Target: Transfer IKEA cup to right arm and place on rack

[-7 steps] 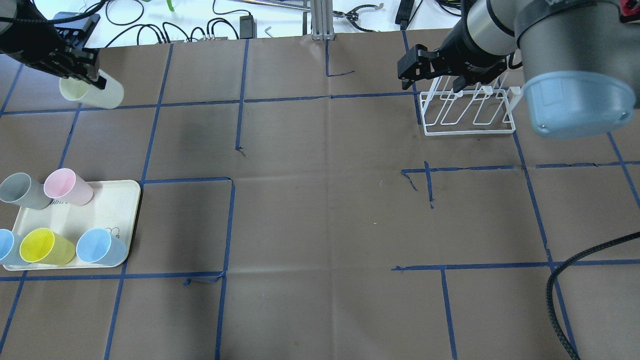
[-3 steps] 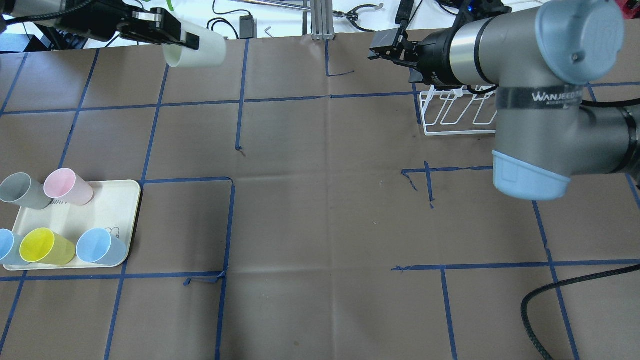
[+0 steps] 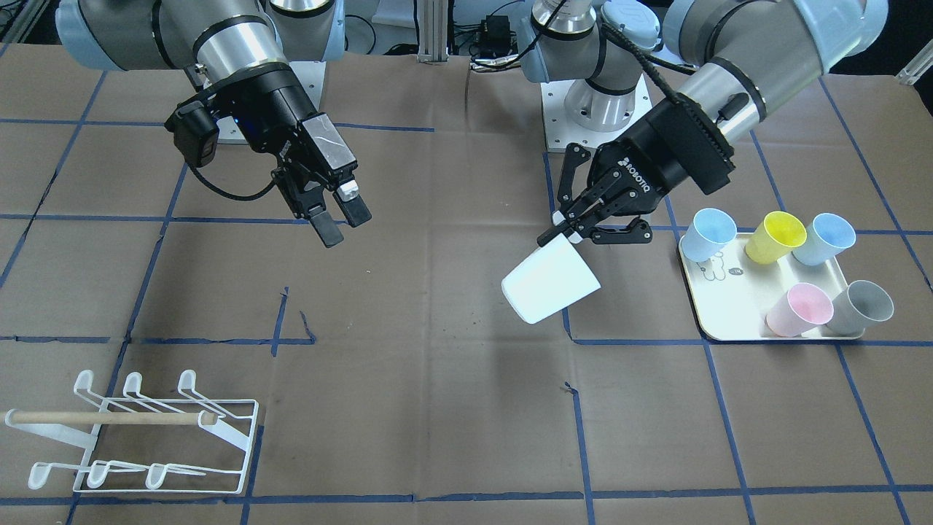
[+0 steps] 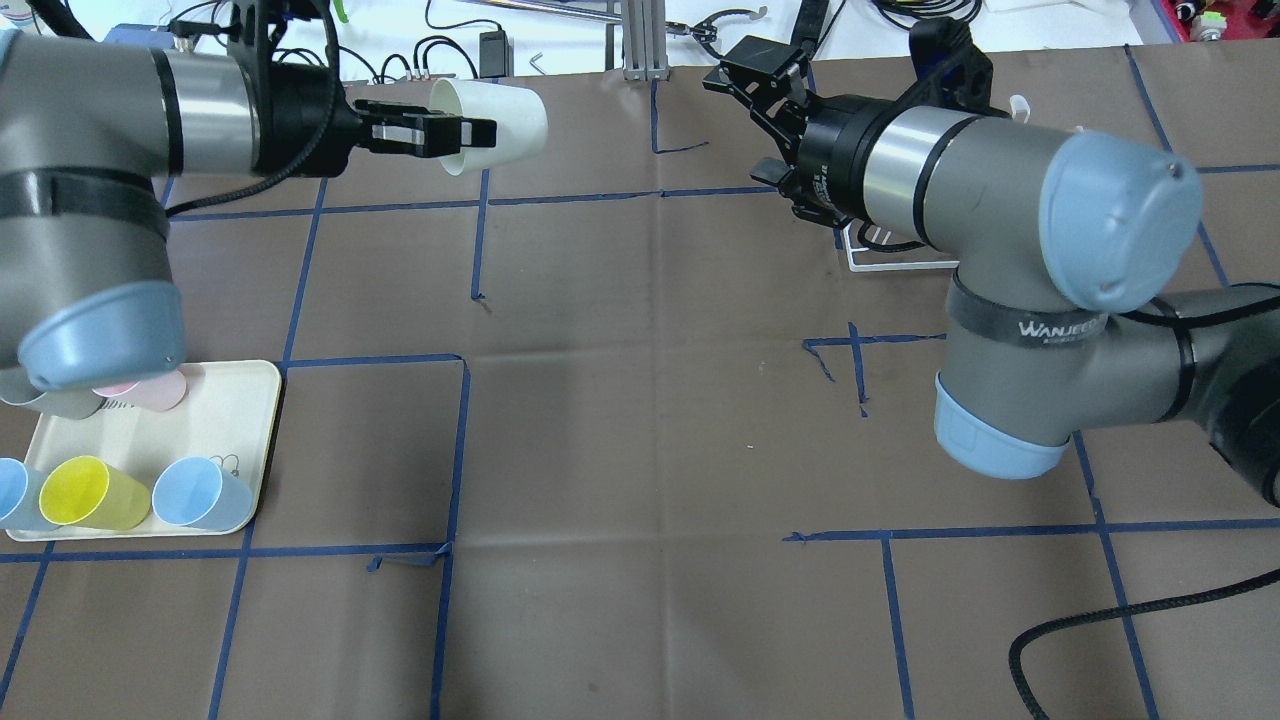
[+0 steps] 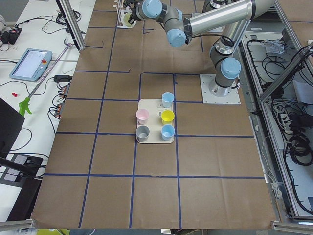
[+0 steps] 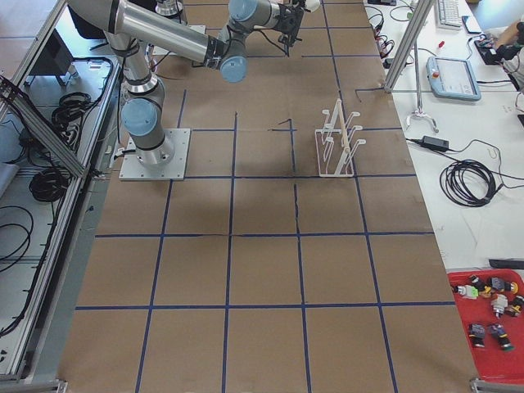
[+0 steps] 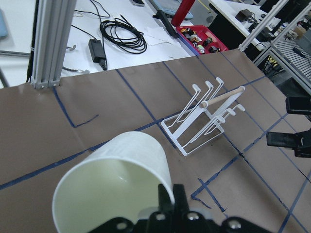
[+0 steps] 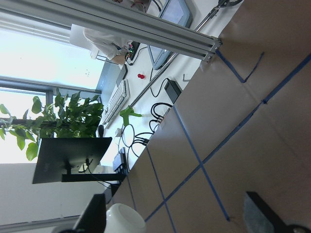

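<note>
My right gripper needs to grip around the middle of the white IKEA cup's side (image 3: 544, 287) (image 8: 115, 225), because my left gripper is holding the cup's rim.
The white IKEA cup (image 3: 550, 281) hangs in the air on its side, above the far middle of the table. My left gripper (image 3: 567, 227) is shut on its rim, one finger inside; the overhead view shows the same cup (image 4: 503, 121) and gripper (image 4: 462, 133). The cup takes up the lower left of the left wrist view (image 7: 116, 189), mouth towards the camera. My right gripper (image 3: 345, 226) is open and empty, a gap away from the cup, and it also shows overhead (image 4: 745, 75). The white wire rack (image 3: 138, 430) with its wooden dowel stands empty at the far right, mostly hidden overhead (image 4: 880, 258).
A cream tray (image 3: 729, 313) at the left holds several coloured cups: pale blue (image 3: 708, 233), yellow (image 3: 776, 237), pink (image 3: 800, 308), grey (image 3: 864, 306). Blue tape lines cross the brown table. Cables and an aluminium post (image 4: 642, 38) lie beyond the far edge.
My left arm has carried the cup rightwards towards the table's middle. My right gripper has swung left, away from the rack and towards the cup, still open.
</note>
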Controlling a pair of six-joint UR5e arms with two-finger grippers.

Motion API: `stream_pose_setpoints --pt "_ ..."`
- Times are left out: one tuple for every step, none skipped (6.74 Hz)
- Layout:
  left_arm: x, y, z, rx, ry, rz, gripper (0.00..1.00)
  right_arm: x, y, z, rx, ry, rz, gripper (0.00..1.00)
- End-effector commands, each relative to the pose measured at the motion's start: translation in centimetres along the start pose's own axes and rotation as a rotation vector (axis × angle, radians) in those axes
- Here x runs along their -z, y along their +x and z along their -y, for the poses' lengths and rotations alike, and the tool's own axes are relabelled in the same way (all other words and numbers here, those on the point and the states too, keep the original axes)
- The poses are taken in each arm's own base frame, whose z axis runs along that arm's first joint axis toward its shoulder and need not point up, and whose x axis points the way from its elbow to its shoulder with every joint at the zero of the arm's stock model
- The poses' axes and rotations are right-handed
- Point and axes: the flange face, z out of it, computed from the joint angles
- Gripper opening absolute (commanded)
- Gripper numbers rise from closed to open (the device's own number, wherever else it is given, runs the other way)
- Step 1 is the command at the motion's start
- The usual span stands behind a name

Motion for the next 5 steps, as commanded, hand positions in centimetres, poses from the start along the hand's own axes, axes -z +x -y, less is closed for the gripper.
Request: stream_pose_setpoints --pt "-1.5 1.8 -4.9 -0.07 0.106 -0.068 0.0 0.9 2.3 -2.1 -0.241 0.009 0.102 1.0" --pt "-1.3 2.5 -5.0 -0.049 0.134 -0.067 0.0 1.1 3.7 -2.8 -0.275 0.012 0.116 1.0" --pt "-1.4 4.0 -5.0 -0.055 0.151 -0.077 0.0 1.0 4.3 -2.9 -0.283 0.008 0.103 1.0" --pt "-2.4 5.9 -6.2 -0.069 0.131 -0.104 0.0 1.0 4.2 -2.8 -0.286 0.014 0.1 1.0" --pt "-2.9 6.9 -7.3 -0.106 0.152 -0.107 0.0 0.9 4.1 -3.0 -0.277 0.015 0.101 1.0"
